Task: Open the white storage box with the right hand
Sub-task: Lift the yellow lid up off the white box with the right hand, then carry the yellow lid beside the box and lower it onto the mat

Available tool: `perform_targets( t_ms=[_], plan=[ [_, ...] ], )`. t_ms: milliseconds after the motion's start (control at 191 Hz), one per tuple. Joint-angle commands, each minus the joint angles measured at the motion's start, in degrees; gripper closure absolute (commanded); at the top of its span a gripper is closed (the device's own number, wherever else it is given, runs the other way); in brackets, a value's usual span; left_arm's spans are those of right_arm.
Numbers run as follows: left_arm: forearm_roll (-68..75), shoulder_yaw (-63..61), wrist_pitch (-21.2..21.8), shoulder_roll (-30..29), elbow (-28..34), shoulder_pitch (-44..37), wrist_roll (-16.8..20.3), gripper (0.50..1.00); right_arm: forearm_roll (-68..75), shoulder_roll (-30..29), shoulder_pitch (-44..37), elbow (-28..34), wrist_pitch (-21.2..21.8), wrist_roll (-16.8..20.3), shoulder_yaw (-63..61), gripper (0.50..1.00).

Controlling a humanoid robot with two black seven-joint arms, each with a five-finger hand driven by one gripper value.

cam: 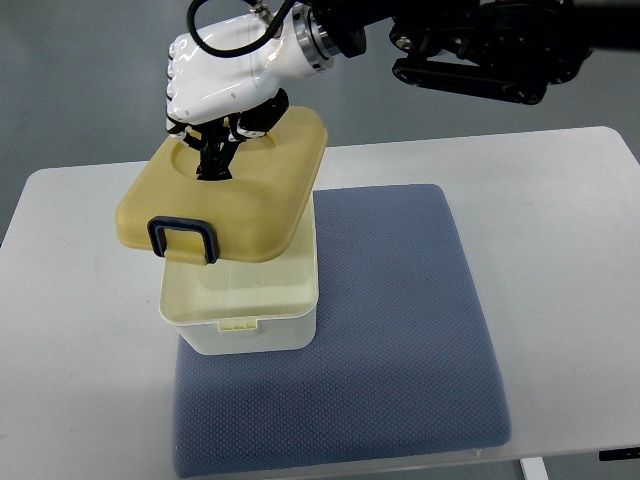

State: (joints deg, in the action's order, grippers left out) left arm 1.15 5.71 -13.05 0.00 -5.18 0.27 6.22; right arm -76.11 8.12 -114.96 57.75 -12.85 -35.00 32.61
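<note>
Next, I release the yellow lid with my right gripper on the bare blue mat (pixel 416 266), close beside the white storage box. The lid is now tilted above the box.
A white storage box (pixel 245 325) stands on the blue mat (pixel 400 330), its inside partly showing at the front. Its mustard yellow lid (pixel 240 195) with a dark blue clasp (pixel 182 240) is lifted off, tilted and shifted to the back left above the box. My right hand (pixel 215 140), white with dark fingers, reaches in from the upper right and grips the lid's top handle, fingers curled on it. The left arm does not show.
The blue mat lies on a white table (pixel 570 230), whose right, left and far edges are visible. Grey floor lies beyond the far edge. The black right arm (pixel 470 45) spans the top of the picture.
</note>
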Motion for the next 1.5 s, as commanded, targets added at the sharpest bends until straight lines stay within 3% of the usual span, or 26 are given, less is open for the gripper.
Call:
perform_targets(
  t_ms=[0,465,1050,1495],
  plan=[
    [0.0,0.0,0.0,0.0,0.0,-0.1,0.0,0.5,-0.2,4.0,1.1,0.0,-0.2,0.0,0.0,1.0],
    [0.0,0.0,0.0,0.0,0.0,0.0,0.0,0.5,-2.9,20.6,12.5,1.1,-0.2,0.0,-5.9,1.0],
    [0.0,0.0,0.0,0.0,0.0,0.0,0.0,0.5,-7.7,29.4,29.1,1.1,-1.0,0.0,-13.2,1.0],
    [0.0,0.0,0.0,0.0,0.0,0.0,0.0,0.5,-10.9,30.6,37.0,1.1,-3.6,0.0,-15.5,1.0]
  ],
)
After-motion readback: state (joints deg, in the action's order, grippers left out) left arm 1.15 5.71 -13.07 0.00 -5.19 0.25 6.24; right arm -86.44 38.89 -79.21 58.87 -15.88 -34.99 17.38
